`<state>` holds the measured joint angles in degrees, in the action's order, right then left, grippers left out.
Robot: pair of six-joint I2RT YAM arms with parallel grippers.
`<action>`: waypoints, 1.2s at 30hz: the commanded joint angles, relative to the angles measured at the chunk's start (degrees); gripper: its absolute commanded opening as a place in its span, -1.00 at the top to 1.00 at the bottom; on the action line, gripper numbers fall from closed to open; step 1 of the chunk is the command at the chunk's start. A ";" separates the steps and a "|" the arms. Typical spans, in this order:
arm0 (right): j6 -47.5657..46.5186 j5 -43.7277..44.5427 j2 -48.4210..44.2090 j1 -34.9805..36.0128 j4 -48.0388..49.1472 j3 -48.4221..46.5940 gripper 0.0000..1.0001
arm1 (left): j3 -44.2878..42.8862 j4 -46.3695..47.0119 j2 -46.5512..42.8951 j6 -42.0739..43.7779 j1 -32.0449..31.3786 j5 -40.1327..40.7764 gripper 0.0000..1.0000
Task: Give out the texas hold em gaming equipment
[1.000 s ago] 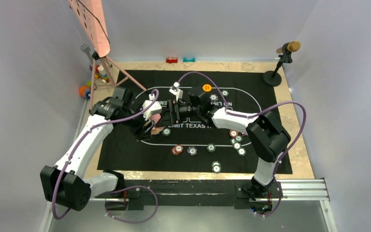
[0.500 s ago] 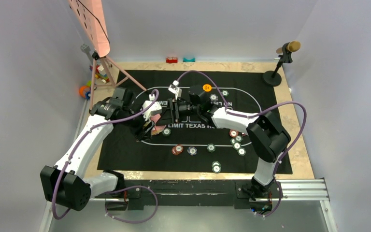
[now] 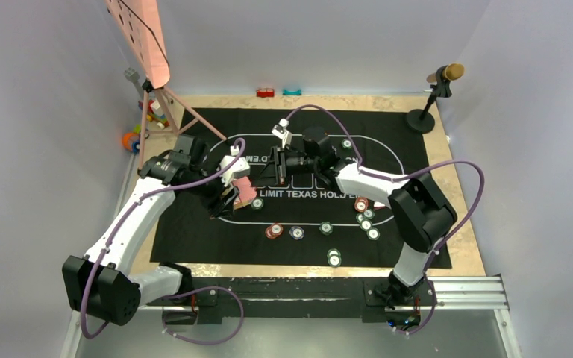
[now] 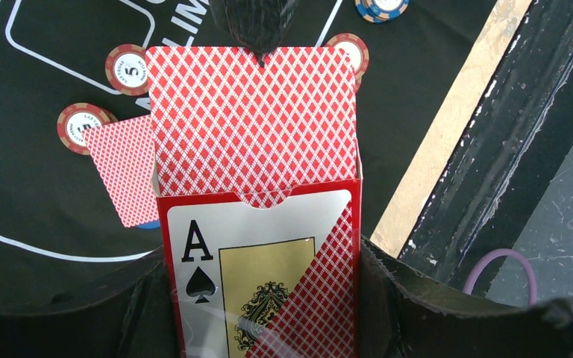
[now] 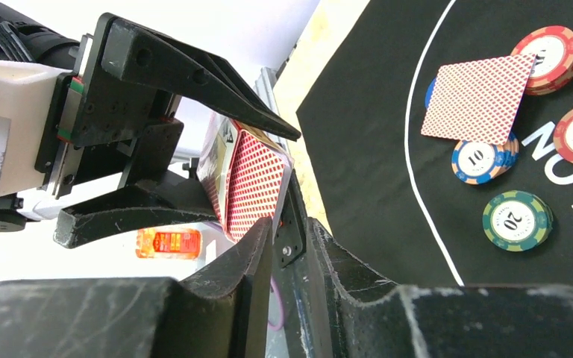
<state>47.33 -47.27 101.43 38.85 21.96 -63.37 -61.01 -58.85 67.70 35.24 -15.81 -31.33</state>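
My right gripper should open its narrow fingers wide, as they meet only the cards' top edge at a slant, and let my left gripper turn the box, then take the whole stack [image 4: 255, 123].
My left gripper [image 4: 262, 298] is shut on a red card box [image 4: 268, 246] with an ace of spades on it, held above the mat's left side [image 3: 233, 195]. Red-backed playing cards [image 4: 254, 119] stick up out of the box. My right gripper [image 5: 289, 224] [image 3: 263, 173] reaches in from the right; its fingertip [image 4: 257, 22] sits at the cards' top edge. A narrow gap shows between its jaws, with the edge of a card [image 5: 257, 179] in it. One face-down card [image 5: 477, 97] lies on a blue disc [image 5: 429, 93] among chips [image 5: 516, 220]. More chips [image 3: 272, 230] [image 3: 365, 216] are scattered on the mat.
The black Texas Hold'em mat [image 3: 194, 231] covers the tabletop. A microphone stand [image 3: 425, 112] is at the back right. A pink board on a tripod [image 3: 138, 37] stands at the back left over toy blocks [image 3: 145, 123]. Red [image 3: 265, 92] and teal [image 3: 292, 92] blocks lie at the far edge.
My right gripper's jaws have narrowed from wide apart to a slim gap around the cards' top edge, and its wrist has shifted right and back. The left arm holds still.
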 commanded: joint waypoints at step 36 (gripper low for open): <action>22.79 -5.35 8.23 3.21 28.35 1.13 0.79 | 2.76 10.29 -2.84 -0.27 -0.10 0.53 -0.63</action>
<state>68.36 -51.62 111.13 43.16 44.14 -63.18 -59.27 -51.24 67.51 35.14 -15.84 -30.59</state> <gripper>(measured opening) 0.237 0.797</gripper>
